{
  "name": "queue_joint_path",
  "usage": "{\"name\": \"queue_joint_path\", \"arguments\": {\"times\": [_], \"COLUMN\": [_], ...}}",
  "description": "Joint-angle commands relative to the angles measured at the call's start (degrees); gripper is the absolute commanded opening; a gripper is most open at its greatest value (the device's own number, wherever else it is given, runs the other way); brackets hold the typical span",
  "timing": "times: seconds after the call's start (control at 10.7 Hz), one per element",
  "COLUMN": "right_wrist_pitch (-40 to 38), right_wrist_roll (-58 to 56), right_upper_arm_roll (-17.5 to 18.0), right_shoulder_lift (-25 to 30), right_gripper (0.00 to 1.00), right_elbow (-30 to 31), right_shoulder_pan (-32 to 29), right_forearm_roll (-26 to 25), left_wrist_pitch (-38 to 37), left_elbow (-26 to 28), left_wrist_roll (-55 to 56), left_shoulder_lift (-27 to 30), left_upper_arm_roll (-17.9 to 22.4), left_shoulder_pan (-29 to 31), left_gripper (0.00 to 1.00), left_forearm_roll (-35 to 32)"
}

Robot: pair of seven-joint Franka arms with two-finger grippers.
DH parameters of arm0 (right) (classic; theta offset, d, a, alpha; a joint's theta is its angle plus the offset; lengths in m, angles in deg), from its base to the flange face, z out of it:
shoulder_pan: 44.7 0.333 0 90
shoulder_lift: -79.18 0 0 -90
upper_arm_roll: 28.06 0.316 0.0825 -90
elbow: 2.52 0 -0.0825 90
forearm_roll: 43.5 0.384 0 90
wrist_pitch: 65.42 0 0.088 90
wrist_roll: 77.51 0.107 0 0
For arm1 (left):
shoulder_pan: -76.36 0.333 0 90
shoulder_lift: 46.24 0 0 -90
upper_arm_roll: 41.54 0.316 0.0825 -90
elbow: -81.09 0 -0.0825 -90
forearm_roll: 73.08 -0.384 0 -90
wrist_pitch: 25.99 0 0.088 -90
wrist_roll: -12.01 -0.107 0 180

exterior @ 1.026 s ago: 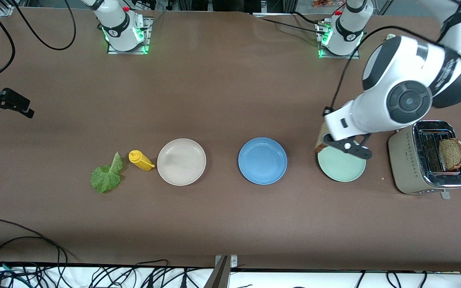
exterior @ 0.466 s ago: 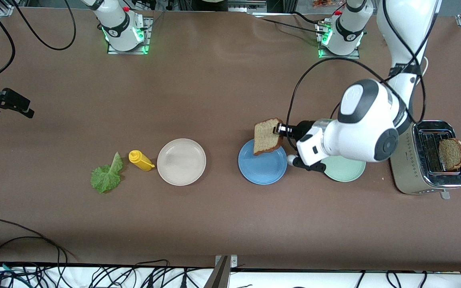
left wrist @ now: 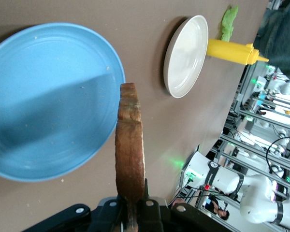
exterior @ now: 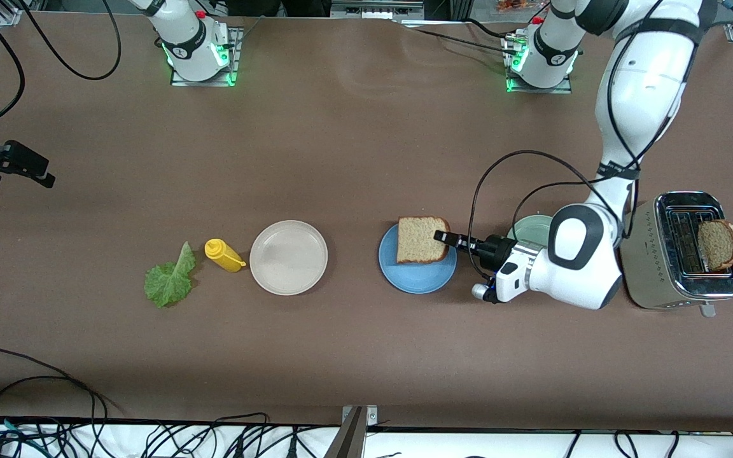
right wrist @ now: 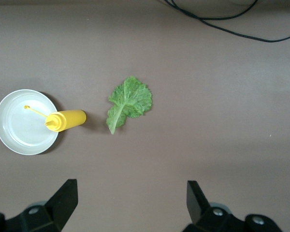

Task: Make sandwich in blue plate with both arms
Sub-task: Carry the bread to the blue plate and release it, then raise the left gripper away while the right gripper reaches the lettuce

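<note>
Next, my left gripper puts the bread slice down on the blue plate's side nearer the pale green plate (exterior: 431,252) (left wrist: 57,126).
My left gripper (exterior: 444,238) is shut on the edge of a brown bread slice (exterior: 421,240) and holds it flat, low over the farther part of the blue plate (exterior: 417,278). In the left wrist view the slice (left wrist: 130,145) shows edge-on between the fingers, beside the blue plate (left wrist: 43,96). A second bread slice (exterior: 716,243) stands in the toaster (exterior: 653,254). The green lettuce leaf (exterior: 169,280) lies on the table toward the right arm's end. My right gripper (right wrist: 130,193) is open and empty, high over that end, and waits; the lettuce (right wrist: 129,102) shows below it.
A yellow squeeze bottle (exterior: 223,254) lies between the lettuce and the beige plate (exterior: 288,257). A pale green plate (exterior: 527,228) sits between the blue plate and the toaster, mostly covered by the left arm. Cables run along the table's near edge.
The left arm has carried the bread slice from over the pale green plate to the blue plate, turned it flat and lowered it. The right arm has not moved.
</note>
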Motion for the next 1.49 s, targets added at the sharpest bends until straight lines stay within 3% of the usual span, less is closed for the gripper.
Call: {"name": "queue_joint_path", "arguments": {"times": [0.0, 0.56, 0.65, 0.75, 1.12, 1.4], "right_wrist_pitch": [-0.9, -0.9, -0.9, -0.9, -0.9, -0.9], "right_wrist_roll": [-0.2, -0.2, -0.2, -0.2, -0.1, -0.1], "right_upper_arm_roll": [0.0, 0.0, 0.0, 0.0, 0.0, 0.1], "right_shoulder_lift": [-0.1, -0.1, -0.1, -0.1, -0.1, -0.1], "right_gripper": [1.00, 1.00, 1.00, 1.00, 1.00, 1.00], "right_elbow": [-0.9, -0.9, -0.9, -0.9, -0.9, -0.9], "right_shoulder_pan": [0.1, 0.2, 0.2, 0.2, 0.2, 0.2], "right_forearm_roll": [-0.5, -0.5, -0.5, -0.5, -0.5, -0.5], "left_wrist_pitch": [-0.1, 2.2, 2.2, 2.5, 2.4, 2.4], "left_elbow": [-0.7, -0.6, -0.6, -0.5, -0.7, -1.4], "left_wrist_roll": [-6.1, -11.6, -11.9, -12.4, -15.0, -14.9], "left_shoulder_lift": [-2.8, -5.9, -6.0, -5.9, -5.1, -1.9], "left_upper_arm_roll": [-0.3, -0.2, -0.2, -0.2, 0.5, 1.0], "left_shoulder_pan": [0.7, 1.6, 1.6, 1.6, 2.5, 3.1], "left_gripper": [0.00, 0.03, 0.18, 0.99, 1.00, 1.00], "left_forearm_roll": [2.5, 2.8, 2.8, 2.8, 0.7, -10.6]}}
